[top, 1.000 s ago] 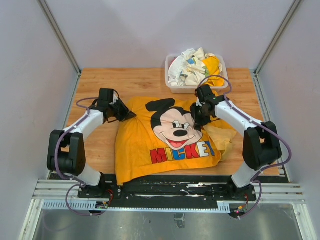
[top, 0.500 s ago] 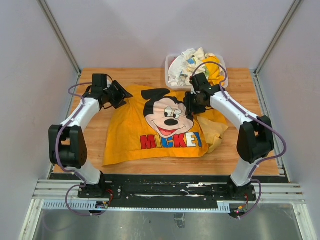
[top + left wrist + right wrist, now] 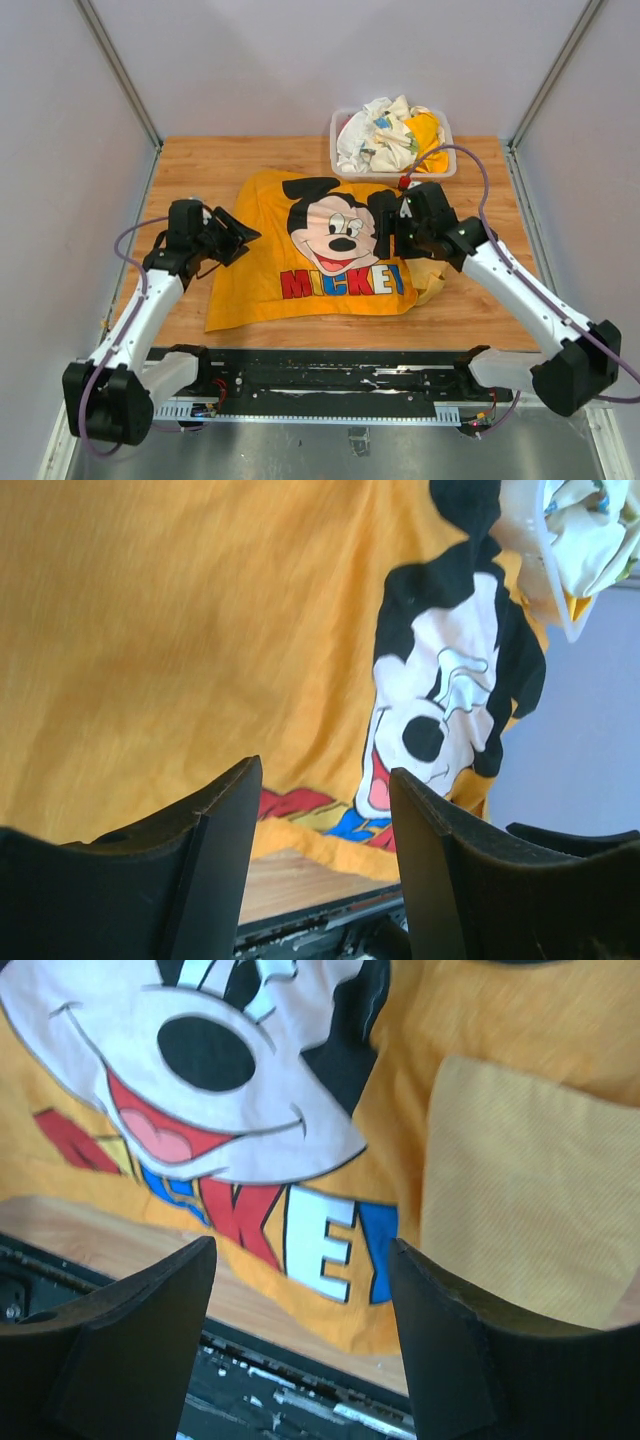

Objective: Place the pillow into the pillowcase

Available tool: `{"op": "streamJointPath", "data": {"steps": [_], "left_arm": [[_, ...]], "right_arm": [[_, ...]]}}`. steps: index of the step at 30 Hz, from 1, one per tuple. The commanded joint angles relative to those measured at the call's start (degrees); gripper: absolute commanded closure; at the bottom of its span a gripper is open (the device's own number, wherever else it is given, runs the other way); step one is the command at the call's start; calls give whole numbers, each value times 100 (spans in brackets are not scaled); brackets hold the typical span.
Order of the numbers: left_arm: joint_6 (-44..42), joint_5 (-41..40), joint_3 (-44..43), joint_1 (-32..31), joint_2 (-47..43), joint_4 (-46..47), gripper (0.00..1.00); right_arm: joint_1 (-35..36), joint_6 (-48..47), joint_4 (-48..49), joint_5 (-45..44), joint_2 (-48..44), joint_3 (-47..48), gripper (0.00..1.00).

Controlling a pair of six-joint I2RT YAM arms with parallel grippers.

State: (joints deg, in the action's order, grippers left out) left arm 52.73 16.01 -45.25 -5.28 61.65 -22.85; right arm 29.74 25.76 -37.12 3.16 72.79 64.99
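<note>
I need to next close my right gripper on the near edge (image 3: 388, 312) (image 3: 348, 1342) of the orange-yellow pillowcase, just below the white letter E on it.
The orange-yellow Mickey Mouse pillowcase (image 3: 320, 250) lies flat on the wooden table, print up. It also fills the left wrist view (image 3: 180, 630) and the right wrist view (image 3: 300, 1150). A pale yellow textured flap (image 3: 432, 275) sticks out at its right edge (image 3: 510, 1190). The pillow is hidden. My left gripper (image 3: 245, 232) hovers at the case's left edge, open with nothing between its fingers (image 3: 325, 770). At the case's right side my right gripper (image 3: 388, 232) is also open and empty (image 3: 300, 1245).
A clear plastic bin (image 3: 345, 170) with crumpled white and yellow patterned cloths (image 3: 390, 135) stands at the back right, just behind the pillowcase. The black base rail (image 3: 330, 370) runs along the near edge. Grey walls enclose the table.
Both grippers opened and let go of the pillowcase, which was carried back and now lies flat. Both arms have drawn back toward the near side.
</note>
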Motion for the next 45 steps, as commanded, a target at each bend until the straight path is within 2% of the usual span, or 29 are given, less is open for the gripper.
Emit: {"op": "streamJointPath", "data": {"steps": [1, 6, 14, 20, 25, 31, 40, 45], "left_arm": [[598, -408, 510, -296, -771, -319, 41], [1166, -670, 1146, -621, -1595, -639, 40], [1629, -965, 1778, -958, -2508, -1293, 41], [1759, -1181, 1735, -1458, -2505, -1715, 42], [1810, -1213, 1864, -1519, -2776, -1841, 43], [1785, -1156, 1990, -1512, -2761, -1787, 43], [1755, -1110, 1995, -1518, -2675, -1711, 42], [1710, -1115, 2013, -1518, -2595, -1677, 42]], "right_arm": [[394, 439, 115, -68, -697, -699, 30], [827, 856, 436, -52, -1562, -1719, 30], [999, 1411, 915, 126, -2588, -2904, 29], [1088, 1801, 1071, 286, -3050, -3459, 29], [1129, 2293, 1300, 513, -3532, -4036, 28], [1140, 2689, 1277, 618, -4072, -4290, 27], [1140, 3456, 2426, 763, -3962, -4950, 30], [1139, 3525, 2509, 388, -4204, -5135, 28]]}}
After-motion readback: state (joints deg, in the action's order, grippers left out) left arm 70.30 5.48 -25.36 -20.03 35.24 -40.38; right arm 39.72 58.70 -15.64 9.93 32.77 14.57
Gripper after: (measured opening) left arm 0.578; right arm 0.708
